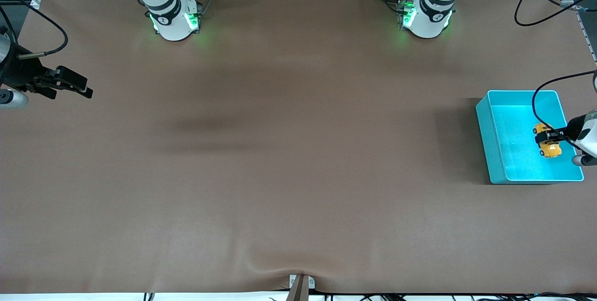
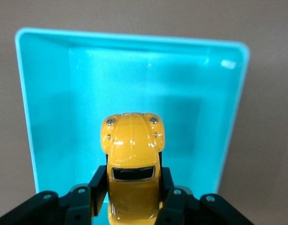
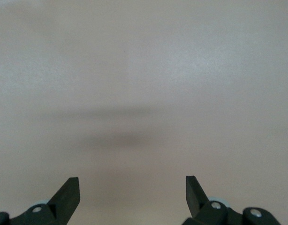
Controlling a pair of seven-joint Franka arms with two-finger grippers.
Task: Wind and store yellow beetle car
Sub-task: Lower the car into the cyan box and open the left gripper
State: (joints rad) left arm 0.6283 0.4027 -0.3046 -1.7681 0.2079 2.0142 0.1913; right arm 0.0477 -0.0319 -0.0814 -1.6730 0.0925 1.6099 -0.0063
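Observation:
My left gripper is to carry the yellow beetle car. It will release the car on the turquoise bin's bottom (image 1: 515,155), clear of the corners.
The yellow beetle car (image 1: 546,140) is held over the inside of the turquoise bin (image 1: 495,149) at the left arm's end of the table. My left gripper (image 1: 548,138) is shut on the car's sides. In the left wrist view the car (image 2: 132,145) sits between the black fingers (image 2: 98,183), nose out, above the bin (image 2: 41,117). My right gripper (image 1: 77,87) is open and empty, up over the table's edge at the right arm's end. In the right wrist view its fingertips (image 3: 71,190) stand wide apart over bare table.
The brown table (image 1: 280,151) spreads between the two arm bases. A small metal bracket (image 1: 301,284) sits at the table's edge nearest the front camera. Cables hang near the bin at the left arm's end.

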